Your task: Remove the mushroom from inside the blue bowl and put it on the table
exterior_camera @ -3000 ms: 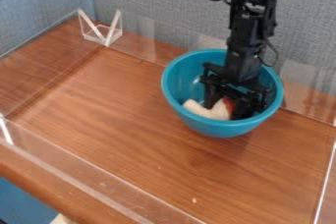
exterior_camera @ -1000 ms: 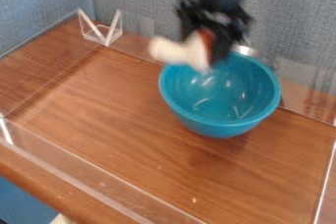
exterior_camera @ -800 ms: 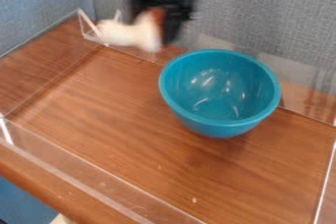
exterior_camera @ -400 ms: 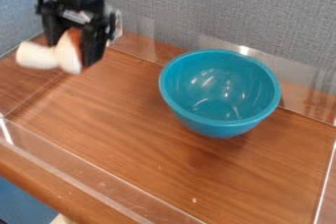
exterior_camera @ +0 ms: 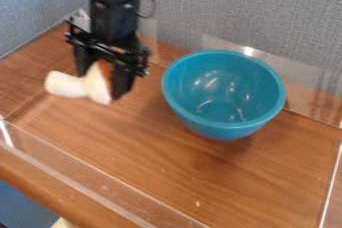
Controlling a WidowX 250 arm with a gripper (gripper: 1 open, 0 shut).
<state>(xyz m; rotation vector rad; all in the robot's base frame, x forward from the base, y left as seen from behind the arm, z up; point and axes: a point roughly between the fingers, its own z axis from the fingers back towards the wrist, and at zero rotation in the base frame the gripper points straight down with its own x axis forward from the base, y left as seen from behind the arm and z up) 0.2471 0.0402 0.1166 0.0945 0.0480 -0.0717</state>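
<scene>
My gripper will set the mushroom down on the bare wood point(exterior_camera: 102, 119) just in front of the fingers, next to the blue bowl.
My black gripper point(exterior_camera: 104, 80) points down over the left half of the table point(exterior_camera: 201, 172), shut on the mushroom point(exterior_camera: 78, 85). The mushroom lies sideways between the fingers, its cream-white stem sticking out to the left and its red-brown cap showing between the jaws. It hangs close above the wood; whether it touches I cannot tell. The blue bowl point(exterior_camera: 225, 94) stands to the right of the gripper, apart from it, with nothing inside.
Low clear acrylic walls point(exterior_camera: 80, 177) edge the table at the front and sides. A small clear folded stand at the back left is mostly hidden behind the arm. Bare wood lies in front of the gripper and the bowl.
The gripper lifted the mushroom out of the bowl, carried it far to the left across the back, then came toward the front and down over the table.
</scene>
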